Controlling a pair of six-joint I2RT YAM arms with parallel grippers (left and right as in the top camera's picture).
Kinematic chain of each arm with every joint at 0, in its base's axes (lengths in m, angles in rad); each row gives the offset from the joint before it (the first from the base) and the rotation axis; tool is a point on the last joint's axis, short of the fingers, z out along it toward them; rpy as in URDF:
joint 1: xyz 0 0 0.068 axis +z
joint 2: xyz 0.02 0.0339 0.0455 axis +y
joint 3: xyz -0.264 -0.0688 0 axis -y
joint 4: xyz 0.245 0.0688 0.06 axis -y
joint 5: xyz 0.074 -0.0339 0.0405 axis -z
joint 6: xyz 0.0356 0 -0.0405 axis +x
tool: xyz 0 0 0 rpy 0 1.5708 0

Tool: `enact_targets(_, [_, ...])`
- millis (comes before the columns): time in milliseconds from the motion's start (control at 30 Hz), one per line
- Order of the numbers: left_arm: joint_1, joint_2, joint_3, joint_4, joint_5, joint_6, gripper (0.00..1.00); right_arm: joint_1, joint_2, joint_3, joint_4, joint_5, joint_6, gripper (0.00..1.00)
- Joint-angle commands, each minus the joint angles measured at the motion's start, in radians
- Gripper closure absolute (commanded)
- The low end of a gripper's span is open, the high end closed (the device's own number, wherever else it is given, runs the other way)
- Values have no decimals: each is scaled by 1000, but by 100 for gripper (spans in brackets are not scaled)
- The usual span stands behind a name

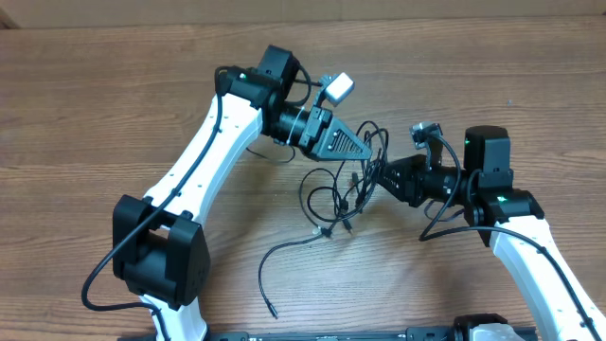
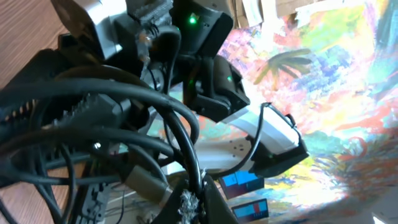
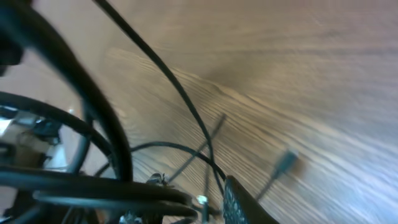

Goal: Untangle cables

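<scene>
Next, I will move my left gripper to the left and open it over the wood there, well away from my right gripper.
The cables (image 1: 333, 197) are thin black cords in a loose tangle at the table's middle, hanging between my two grippers. My left gripper (image 1: 369, 152) comes in from the upper left and is shut on one black cord (image 2: 186, 140), which hangs down from the pinched jaws (image 2: 198, 191). From the right, my right gripper (image 1: 381, 176) holds a bundle of cords (image 3: 112, 193) that lies pressed against its finger (image 3: 239, 202). One thin cord (image 3: 177, 93) arcs over the wood, and a small plug (image 3: 285, 162) lies on the table beyond.
A single cord trails toward the front of the wooden table (image 1: 114, 95), ending in a free tip (image 1: 272, 311). The right arm (image 2: 264, 134) fills the left wrist view close ahead. Both arms' own thick wires loop near the wrists.
</scene>
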Motion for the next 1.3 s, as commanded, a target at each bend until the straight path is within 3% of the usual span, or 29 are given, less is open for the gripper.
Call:
enact_targets(0, [-7,-23,39,8,35,-41,96,6,3,1,54,-134,10,72])
enact_targets(33, [-7,-23,39,10,35,-41,96,6,3,1,72,-141,27,75])
enact_targets(133, [-7,-23,39,11,35,-41,96,6,3,1,92,-153,37,96])
enact_targets(333, [3,-23,39,15,14,-40,96,6,3,1,65,-76,43,96])
enact_targets(467, [24,-23,39,5,-187,-41,96,5,3,1,-54,281,198,96])
enact_targets(600, [48,-23,39,-40,-418,-41,96,5,3,1,-250,755,481,96])
enact_targets(667, [64,-23,39,-58,-480,-41,96,5,3,1,-325,868,569,96])
enact_targets(733, [82,-23,39,-68,-504,-41,96,5,3,1,-356,889,588,96])
enact_targets(867, [116,-23,39,-72,-512,-40,96,5,3,1,-360,865,588,83])
enact_targets(1167, [142,-23,39,-113,-734,-56,96,5,3,1,-379,843,606,88])
enact_targets(1267, [142,-23,39,-128,-885,-88,96,5,3,1,-383,843,606,92])
